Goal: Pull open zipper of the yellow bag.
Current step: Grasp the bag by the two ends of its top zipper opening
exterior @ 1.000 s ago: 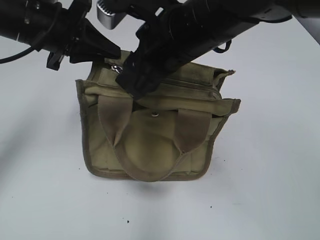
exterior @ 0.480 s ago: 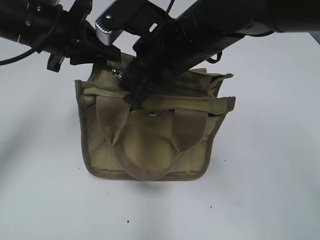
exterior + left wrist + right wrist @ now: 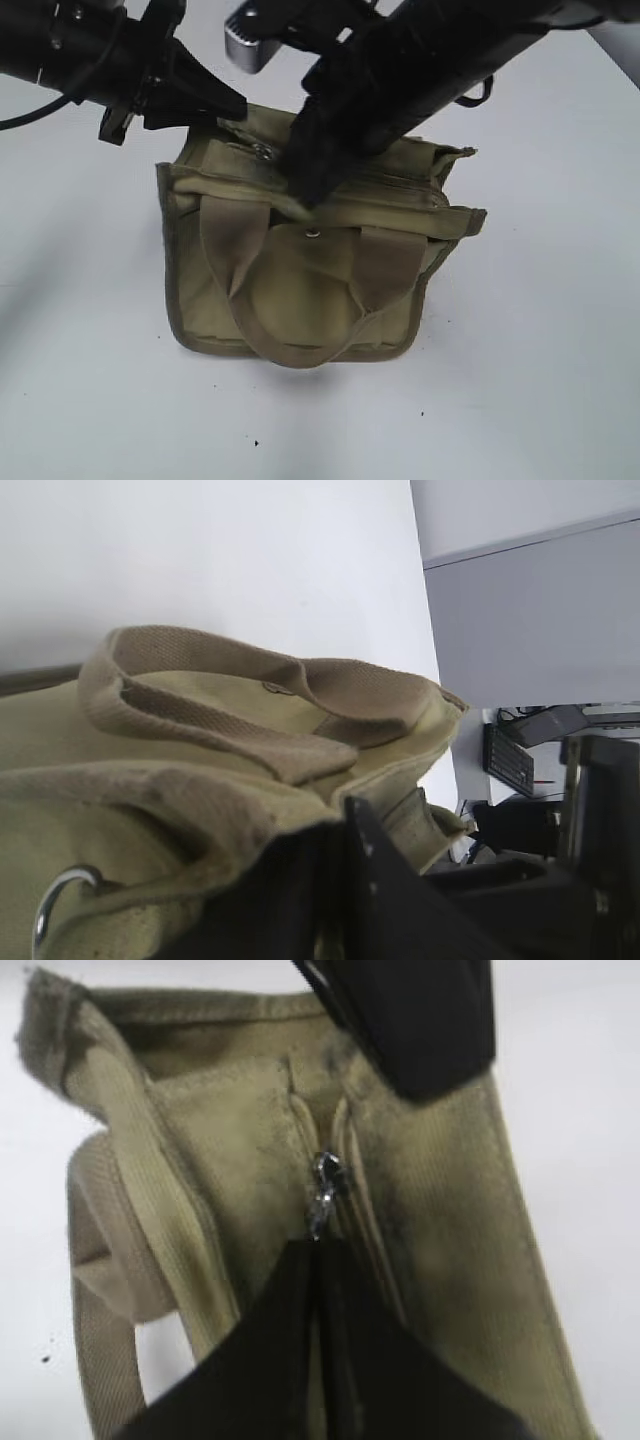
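Observation:
My right gripper is to let go of the silver pull tab, now on the bag's top, at the zipper's end (image 3: 439, 197) that is farthest from my left gripper.
The yellow bag (image 3: 300, 290) stands upright on the white table with its handles (image 3: 235, 250) drooping over the front. My left gripper (image 3: 232, 108) is shut on the fabric of the bag's top left back corner, and its dark fingers (image 3: 340, 880) pinch the cloth. My right gripper (image 3: 305, 195) reaches down onto the middle of the bag's top. It is shut, with its tips (image 3: 318, 1245) closed on the lower end of the zipper's silver pull tab (image 3: 325, 1192). The zipper (image 3: 345, 1150) runs on towards the left gripper (image 3: 410, 1020).
A metal ring (image 3: 262, 150) hangs near the held corner. A snap button (image 3: 313, 234) sits on the front flap. White table (image 3: 520, 380) lies all round the bag. Past the table's edge stand a keyboard (image 3: 510, 760) and dark equipment.
The right gripper has stayed shut and shifted a little to the right along the bag's top. The bag has shifted slightly right with it. The left gripper kept its hold.

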Tool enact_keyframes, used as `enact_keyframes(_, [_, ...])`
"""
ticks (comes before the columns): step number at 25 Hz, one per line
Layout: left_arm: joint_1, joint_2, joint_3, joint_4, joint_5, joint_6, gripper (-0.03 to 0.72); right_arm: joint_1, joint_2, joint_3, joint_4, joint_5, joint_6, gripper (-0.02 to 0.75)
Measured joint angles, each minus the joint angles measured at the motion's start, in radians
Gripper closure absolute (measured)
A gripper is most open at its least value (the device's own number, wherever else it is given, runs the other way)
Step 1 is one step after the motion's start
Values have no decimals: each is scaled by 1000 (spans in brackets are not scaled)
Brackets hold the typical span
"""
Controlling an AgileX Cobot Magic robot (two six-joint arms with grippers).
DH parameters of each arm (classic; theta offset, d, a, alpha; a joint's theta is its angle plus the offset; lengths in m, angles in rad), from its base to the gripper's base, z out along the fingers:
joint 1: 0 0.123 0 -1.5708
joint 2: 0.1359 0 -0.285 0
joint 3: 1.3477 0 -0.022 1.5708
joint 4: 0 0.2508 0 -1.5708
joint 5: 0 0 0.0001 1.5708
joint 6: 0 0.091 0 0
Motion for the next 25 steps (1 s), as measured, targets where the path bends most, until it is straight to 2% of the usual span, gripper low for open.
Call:
enact_keyframes(7, [0,0,-2,-8,7,0,663,-130,-75,0,-93,248,149,736])
enact_keyframes(15, [0,0,-2,-8,15,0,663,-299,-91,0,-109,477,263,736])
enact_keyframes(25, [0,0,-2,-8,17,0,663,-348,-91,0,-137,561,385,736])
